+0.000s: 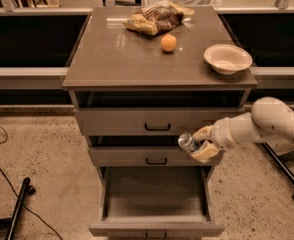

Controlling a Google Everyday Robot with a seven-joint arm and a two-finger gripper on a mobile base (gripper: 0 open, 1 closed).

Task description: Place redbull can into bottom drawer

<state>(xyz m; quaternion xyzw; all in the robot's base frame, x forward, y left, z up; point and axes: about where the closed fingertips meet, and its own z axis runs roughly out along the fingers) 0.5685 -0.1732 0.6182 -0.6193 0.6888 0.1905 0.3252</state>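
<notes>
Next, my gripper lets go of the redbull can on the bottom drawer's bare inside (pixel 180 191), toward the side where the white bowl is.
My gripper (pixel 201 143) is shut on the redbull can (pixel 187 142), a slim silver can lying sideways with its shiny end toward the left. It hangs in front of the middle drawer's right part, just above the open bottom drawer (pixel 156 200). The bottom drawer is pulled out wide and its inside shows bare. My white arm (pixel 267 121) reaches in from the right.
On the cabinet top (pixel 112 59) lie an orange fruit (pixel 168 42), a chip bag (pixel 154 17) and a white bowl (pixel 227 58). The top drawer (pixel 157 121) and middle drawer (pixel 156 156) stand slightly ajar. Black stand legs are on the floor at left (pixel 18 209) and right (pixel 284 166).
</notes>
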